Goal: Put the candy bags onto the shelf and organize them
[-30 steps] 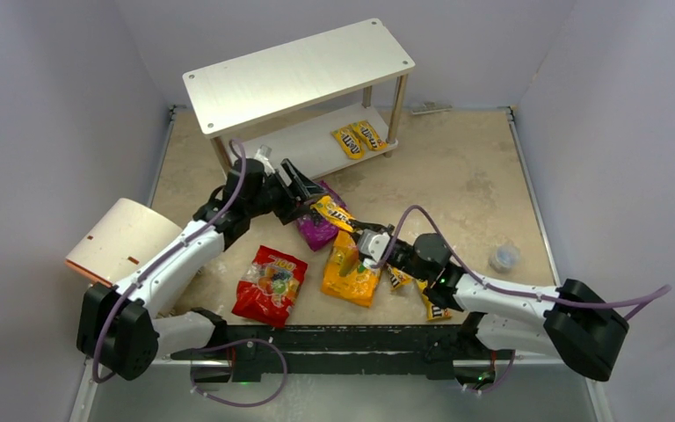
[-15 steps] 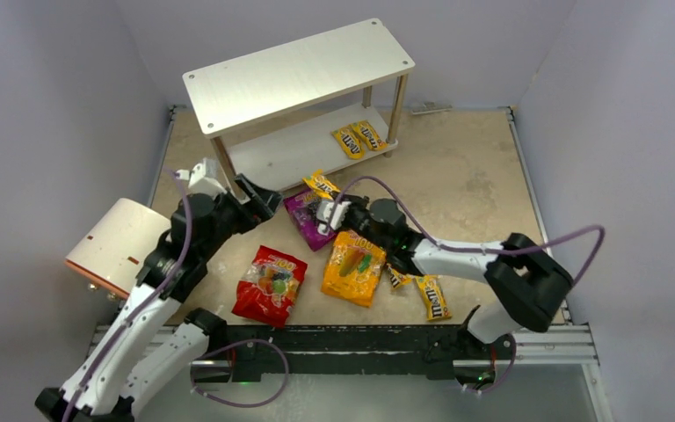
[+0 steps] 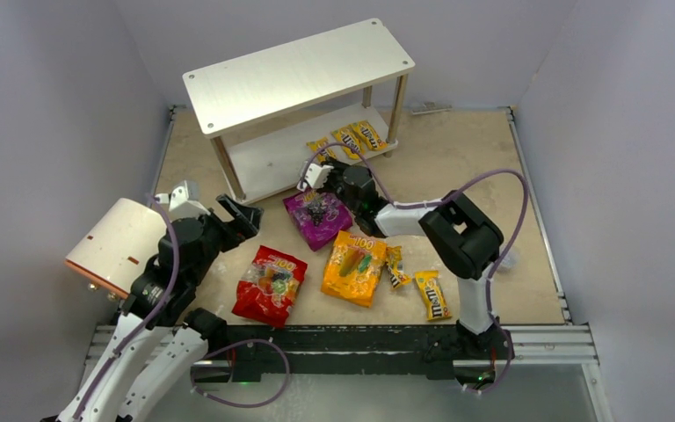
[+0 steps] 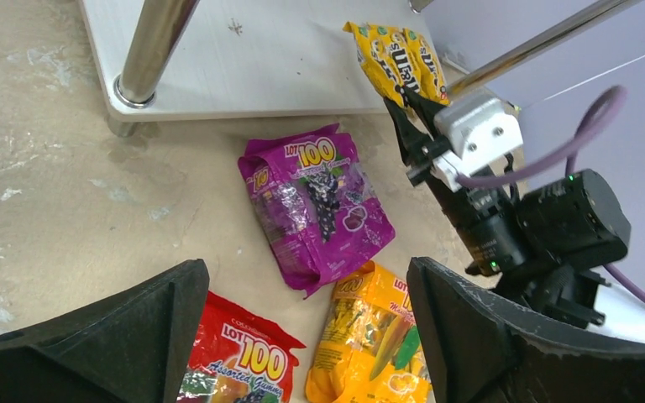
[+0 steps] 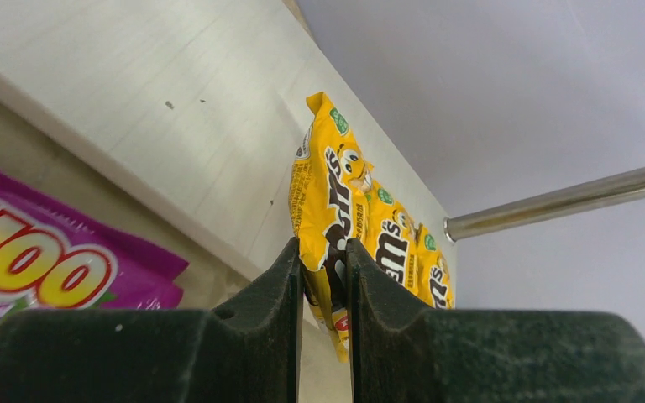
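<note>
I will release the yellow packet in my right gripper on the lower board (image 3: pixel 327 145) (image 5: pixel 322 228), beside the nearest of the two yellow packets.
The shelf (image 3: pixel 299 75) stands at the back, with two yellow M&M's packets (image 3: pixel 362 136) on its lower board (image 3: pixel 272 158). My right gripper (image 3: pixel 319 163) is shut on a third yellow packet (image 5: pixel 332 193), holding it over the lower board's front edge beside those two. On the floor lie the purple bag (image 3: pixel 318 215), the orange bag (image 3: pixel 352 266), the red bag (image 3: pixel 270 284) and two more yellow packets (image 3: pixel 432 294). My left gripper (image 3: pixel 241 214) is open and empty, up and to the left of the red bag. In the left wrist view it (image 4: pixel 306 269) looks down on the purple bag (image 4: pixel 315 206).
A cream cylinder with an orange rim (image 3: pixel 119 242) lies by the left wall next to my left arm. A small clear cup (image 3: pixel 504 258) sits on the right, behind the right arm's elbow. Grey walls close in the floor on three sides.
The right arm has reached from the middle of the floor to the lower shelf board, carrying the yellow packet. The left arm has drawn back left and opened its jaws wider.
</note>
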### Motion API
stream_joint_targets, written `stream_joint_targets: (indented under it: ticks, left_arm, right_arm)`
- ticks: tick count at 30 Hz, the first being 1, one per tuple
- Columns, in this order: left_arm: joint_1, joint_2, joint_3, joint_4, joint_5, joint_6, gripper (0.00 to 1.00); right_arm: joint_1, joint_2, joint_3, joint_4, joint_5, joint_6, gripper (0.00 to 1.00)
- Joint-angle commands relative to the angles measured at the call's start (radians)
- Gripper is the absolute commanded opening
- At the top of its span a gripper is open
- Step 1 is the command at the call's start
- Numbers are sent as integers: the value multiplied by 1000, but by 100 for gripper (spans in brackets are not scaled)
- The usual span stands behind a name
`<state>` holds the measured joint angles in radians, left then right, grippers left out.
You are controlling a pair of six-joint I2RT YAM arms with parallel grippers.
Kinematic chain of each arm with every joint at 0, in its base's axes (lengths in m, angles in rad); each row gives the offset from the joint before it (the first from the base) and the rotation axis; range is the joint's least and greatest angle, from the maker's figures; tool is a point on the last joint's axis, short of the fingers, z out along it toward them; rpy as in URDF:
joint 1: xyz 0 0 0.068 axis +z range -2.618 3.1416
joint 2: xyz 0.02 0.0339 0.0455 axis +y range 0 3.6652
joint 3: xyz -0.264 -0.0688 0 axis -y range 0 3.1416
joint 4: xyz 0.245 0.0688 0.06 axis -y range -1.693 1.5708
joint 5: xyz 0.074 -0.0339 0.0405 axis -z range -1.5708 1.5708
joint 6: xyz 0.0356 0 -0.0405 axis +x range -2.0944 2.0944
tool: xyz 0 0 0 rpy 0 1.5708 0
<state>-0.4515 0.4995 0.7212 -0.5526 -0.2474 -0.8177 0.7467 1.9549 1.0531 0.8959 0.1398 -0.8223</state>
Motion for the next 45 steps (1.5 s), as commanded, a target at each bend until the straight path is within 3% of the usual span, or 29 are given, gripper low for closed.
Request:
stream_joint_targets:
  ticks: [1, 28, 32, 45]
  left_arm:
    - [6, 3, 0, -5, -20, 26, 94]
    - [7, -19, 5, -3, -18, 30, 98]
    - [7, -7, 13, -1, -13, 35, 98]
    - [7, 1, 11, 4, -12, 37, 98]
  right_arm:
    - [-22, 59, 113, 48, 56, -59, 0]
    - [-81, 168, 195, -18, -26, -76, 5]
    - [-81, 160, 185, -43, -42, -72, 10]
    - [-81, 118, 178, -148, -125, -40, 45]
